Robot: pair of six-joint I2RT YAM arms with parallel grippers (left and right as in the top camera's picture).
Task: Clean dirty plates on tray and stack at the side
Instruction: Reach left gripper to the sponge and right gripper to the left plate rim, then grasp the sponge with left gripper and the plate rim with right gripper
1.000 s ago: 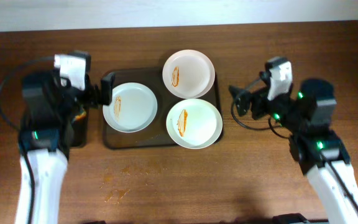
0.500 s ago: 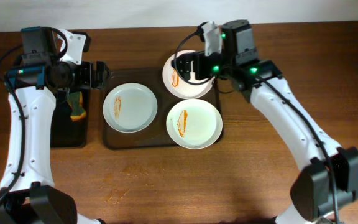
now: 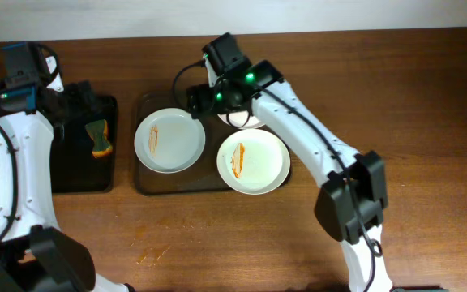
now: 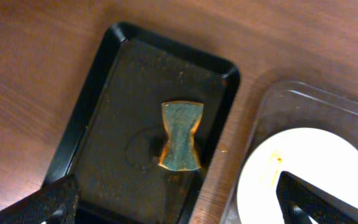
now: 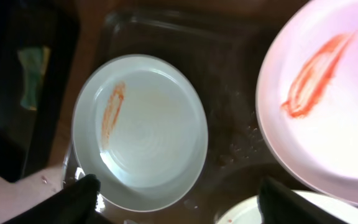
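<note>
The plates need wiping, so next my left gripper should move to the narrow middle (image 3: pixel 99 138) (image 4: pixel 181 134) of the green-and-yellow sponge and close there.
Three dirty plates lie on the dark tray (image 3: pixel 146 185), each with an orange sauce streak. The left plate (image 3: pixel 169 139) and the front right plate (image 3: pixel 254 161) show fully. The back plate (image 3: pixel 246 120) is mostly hidden under my right arm. My right gripper (image 3: pixel 198 99) is open and empty, above the tray's back edge. In the right wrist view it (image 5: pixel 179 205) hovers over the left plate (image 5: pixel 140 130), with the back plate (image 5: pixel 328 106) at the right. My left gripper (image 3: pixel 81 96) is open and empty, above the narrow black tray, as the left wrist view (image 4: pixel 179 214) shows.
A narrow black tray (image 3: pixel 71 174) stands left of the big tray, with a green-and-yellow sponge (image 3: pixel 98 138) in it. The sponge also shows in the left wrist view (image 4: pixel 181 144). Sauce spots (image 3: pixel 152 253) mark the wooden table in front of the tray.
My right arm has swung from the right side across the table to above the left plate. My left gripper has moved back and to the left, over the black tray.
</note>
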